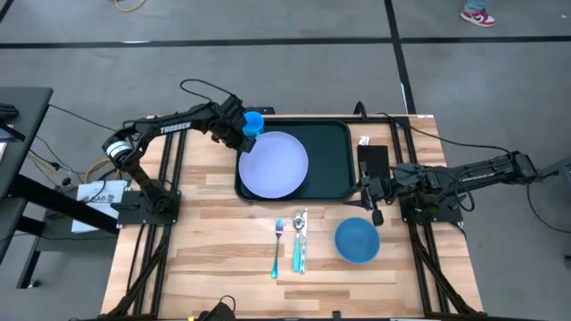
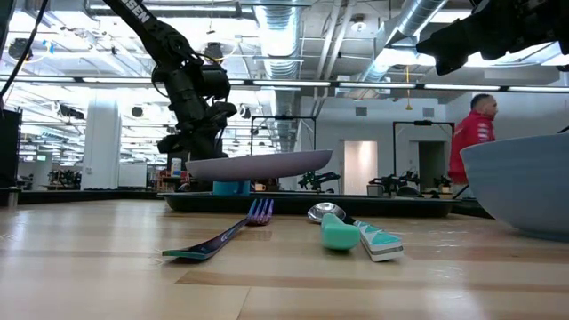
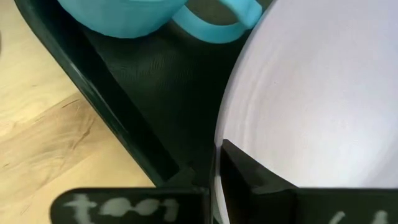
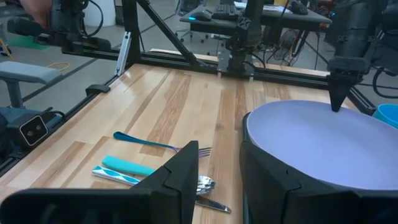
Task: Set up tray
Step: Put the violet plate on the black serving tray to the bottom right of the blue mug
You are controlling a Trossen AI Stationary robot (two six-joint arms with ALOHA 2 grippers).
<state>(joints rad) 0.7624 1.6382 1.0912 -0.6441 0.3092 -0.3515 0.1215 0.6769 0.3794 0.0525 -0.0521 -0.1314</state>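
The robot's left gripper will set the lavender plate down flat inside the dark green tray (image 1: 276, 170) beside the blue cup.
The dark green tray (image 1: 332, 160) lies at the table's far middle. A pale lavender plate (image 1: 272, 163) is over its left half. A blue cup (image 1: 253, 123) stands in the tray's far-left corner, its handle (image 3: 214, 28) toward the plate. My left gripper (image 1: 243, 135) is at the plate's far-left rim, shut on it. My right gripper (image 1: 368, 198) hovers open by the tray's near-right corner, touching nothing that I can see. In its wrist view its fingers (image 4: 180, 171) point toward the plate (image 4: 317, 140). My left gripper (image 3: 217, 158) pinches the plate's far-left rim (image 3: 219, 134) between its two fingers, one finger (image 3: 255, 177) on the plate's upper face and the other outside and below. It comes slanting down from the far left. In the low view the plate (image 2: 258, 164) is raised above the tray's rim (image 2: 293, 204), nearly level.
A fork (image 1: 277, 245), a spoon (image 1: 301, 223) and a teal-handled knife (image 1: 297, 254) lie on the wood near the tray. A blue bowl (image 1: 357, 241) sits at the near right. A small flat black rectangle (image 1: 373, 160) lies right of the tray. A person (image 2: 471, 133) stands in the room behind.
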